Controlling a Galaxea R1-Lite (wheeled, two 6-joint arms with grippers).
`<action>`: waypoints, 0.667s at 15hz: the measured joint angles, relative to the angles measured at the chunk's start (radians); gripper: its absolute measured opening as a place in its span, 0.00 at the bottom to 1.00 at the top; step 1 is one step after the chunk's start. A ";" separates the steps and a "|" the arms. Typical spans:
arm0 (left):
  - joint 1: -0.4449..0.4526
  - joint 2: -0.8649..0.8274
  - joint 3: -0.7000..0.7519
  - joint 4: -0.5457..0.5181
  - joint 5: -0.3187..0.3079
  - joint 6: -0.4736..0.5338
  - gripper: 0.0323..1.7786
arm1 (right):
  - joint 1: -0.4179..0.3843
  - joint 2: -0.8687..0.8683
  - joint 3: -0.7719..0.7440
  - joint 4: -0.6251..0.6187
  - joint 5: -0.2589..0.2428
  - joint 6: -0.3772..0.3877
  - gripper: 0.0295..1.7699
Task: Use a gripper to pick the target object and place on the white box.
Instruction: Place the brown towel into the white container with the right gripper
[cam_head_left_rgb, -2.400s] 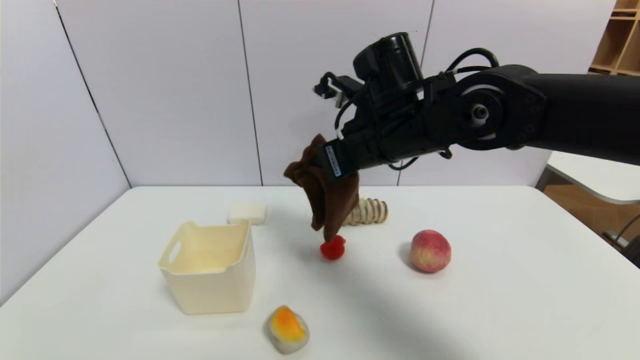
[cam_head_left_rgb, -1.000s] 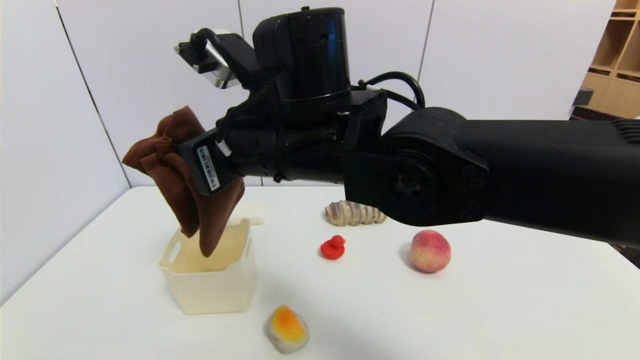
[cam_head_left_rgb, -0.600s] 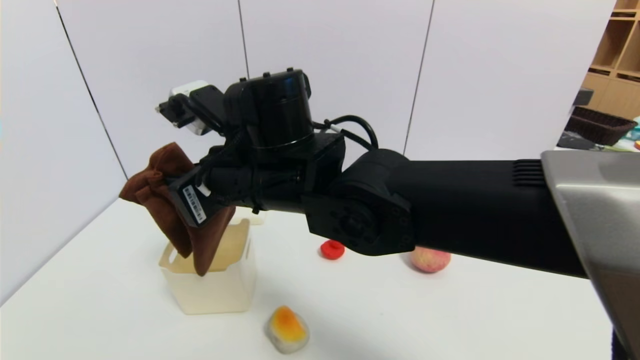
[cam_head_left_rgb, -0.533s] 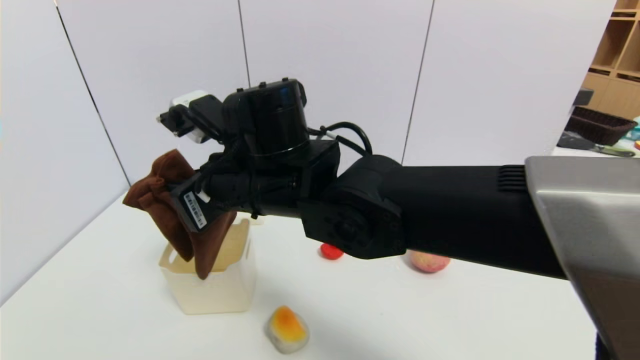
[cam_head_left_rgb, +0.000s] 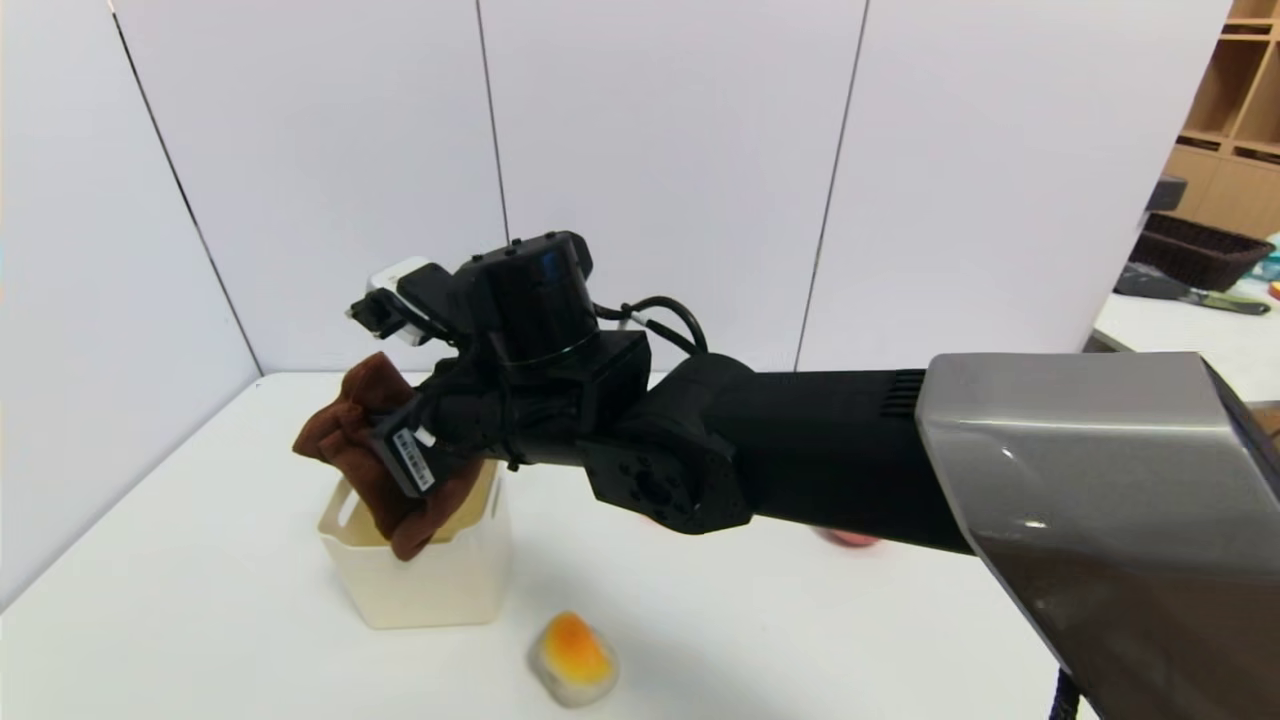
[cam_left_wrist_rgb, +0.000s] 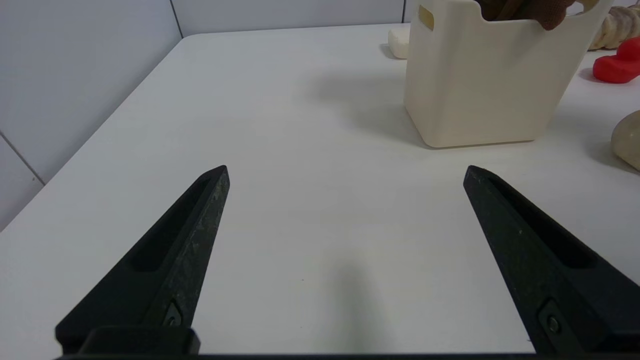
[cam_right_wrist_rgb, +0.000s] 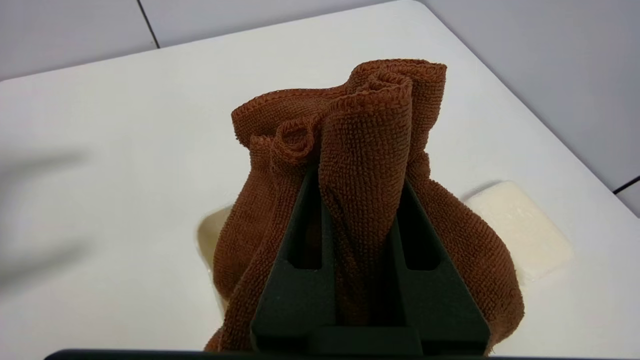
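My right gripper is to take the dark brown towel, now held over the white box, to the white box's open top (cam_head_left_rgb: 452, 482). It will let go of the towel there, behind the orange-topped rounded object.
My right gripper (cam_head_left_rgb: 385, 455) is shut on the dark brown towel (cam_head_left_rgb: 345, 440), the target object, and holds it over the white box (cam_head_left_rgb: 430, 590) at the table's left. The towel's hanging end dips over the outside of the box's front rim. In the right wrist view the towel (cam_right_wrist_rgb: 370, 150) bunches between and around the black fingers (cam_right_wrist_rgb: 300, 235), with a bit of the box (cam_right_wrist_rgb: 210, 235) showing under it. My left gripper (cam_left_wrist_rgb: 345, 172) hovers low over bare table, open and holding nothing, with the box (cam_left_wrist_rgb: 480, 85) a short way ahead of it.
An orange-topped rounded object (cam_head_left_rgb: 573, 658) lies in front of the box. A flat white block (cam_right_wrist_rgb: 520, 230) sits behind it. A red toy (cam_left_wrist_rgb: 617, 65) and a ridged bread roll (cam_left_wrist_rgb: 617, 27) lie beyond. My right arm hides most of the peach (cam_head_left_rgb: 850, 538).
My right arm has swung left from over the red toy to above the box and has come down. The towel's lower end now hangs at the box's front rim. The grip has stayed shut.
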 joint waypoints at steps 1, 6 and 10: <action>0.000 0.000 0.000 0.000 0.000 0.000 0.95 | -0.003 0.007 0.000 0.003 0.000 -0.005 0.15; 0.000 0.000 0.000 0.000 0.000 0.000 0.95 | -0.010 0.027 0.001 0.039 0.000 -0.012 0.15; 0.000 0.000 0.000 0.000 0.000 0.000 0.95 | -0.010 0.022 0.001 0.079 -0.001 -0.035 0.15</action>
